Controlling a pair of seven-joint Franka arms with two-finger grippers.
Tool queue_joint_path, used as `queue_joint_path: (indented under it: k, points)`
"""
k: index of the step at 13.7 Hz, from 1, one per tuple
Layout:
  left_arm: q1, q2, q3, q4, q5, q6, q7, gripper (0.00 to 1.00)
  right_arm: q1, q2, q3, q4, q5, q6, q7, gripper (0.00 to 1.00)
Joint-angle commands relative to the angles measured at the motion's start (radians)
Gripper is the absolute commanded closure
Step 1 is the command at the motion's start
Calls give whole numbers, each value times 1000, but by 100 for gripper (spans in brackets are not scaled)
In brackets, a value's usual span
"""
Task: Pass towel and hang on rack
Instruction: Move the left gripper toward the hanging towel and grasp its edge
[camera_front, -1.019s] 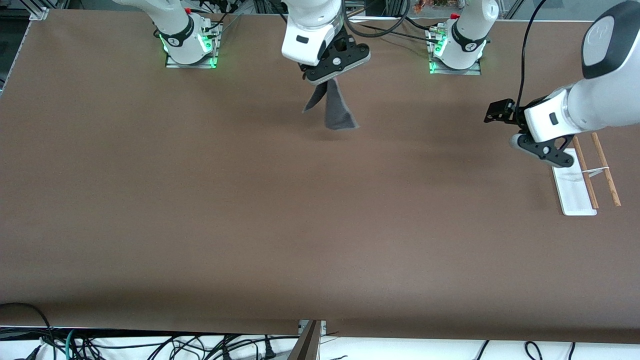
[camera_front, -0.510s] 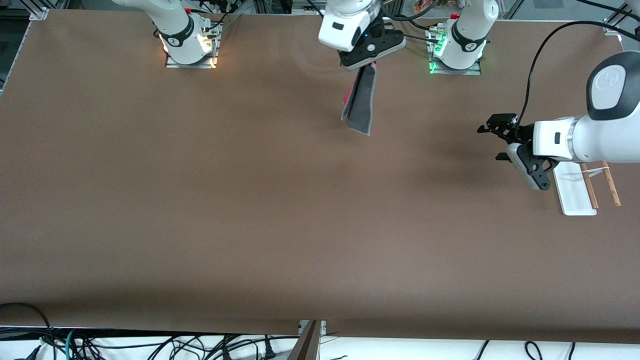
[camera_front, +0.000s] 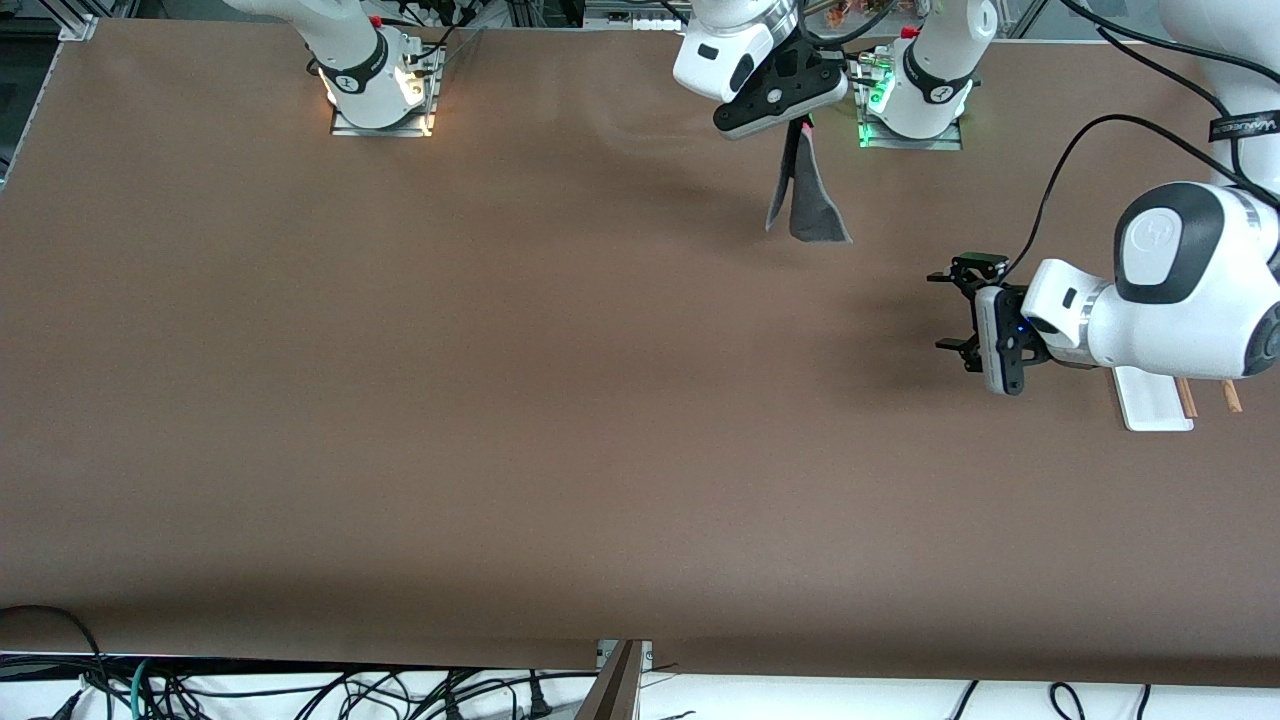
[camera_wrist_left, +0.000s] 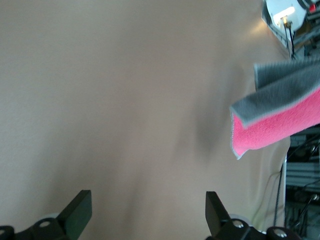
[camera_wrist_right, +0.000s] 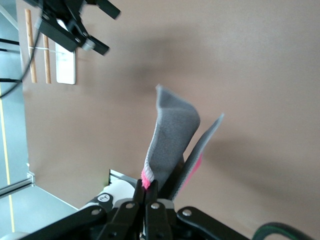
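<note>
The hanging towel's lower corner (camera_front: 845, 239) (camera_wrist_left: 238, 154) on the side towards the rack is next for my left gripper, which should go there and close on it.
My right gripper (camera_front: 800, 122) is shut on the top edge of the towel (camera_front: 806, 203), which hangs folded in the air, dark grey inside and pink outside. It is over the table close to the left arm's base. The right wrist view shows the pads (camera_wrist_right: 148, 187) pinching the towel (camera_wrist_right: 172, 145). My left gripper (camera_front: 950, 310) is open and empty, held sideways over the table between the towel and the rack (camera_front: 1150, 405). The left arm hides most of the rack. The left wrist view shows the gripper (camera_wrist_left: 146, 212) open, with the towel (camera_wrist_left: 275, 120) off to one side.
The rack stands at the left arm's end of the table; its white base (camera_wrist_right: 65, 62) and two wooden rods (camera_wrist_right: 30, 45) show in the right wrist view, beside the left gripper (camera_wrist_right: 104, 27). The arm bases (camera_front: 375, 85) stand along the table's back edge.
My right gripper has carried the towel toward the left arm's end of the table. My left gripper has swung away from over the rack toward the towel and turned sideways.
</note>
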Motion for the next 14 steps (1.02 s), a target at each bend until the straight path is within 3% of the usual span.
queue_joint_path:
  k: [1, 7, 11, 14]
  points:
    - [6, -79, -8, -152, -75, 91, 140, 0, 0, 18, 7, 41, 18, 5, 30, 100]
    - [2, -156, -36, -285, -96, 175, 201, 0, 0, 18, 7, 39, 18, 5, 31, 100]
    - [-1, -194, -114, -374, -96, 324, 210, 0, 0, 18, 7, 39, 18, 5, 31, 100]
    - [3, -199, -124, -387, -145, 359, 380, 0, 0, 18, 7, 39, 18, 6, 31, 100]
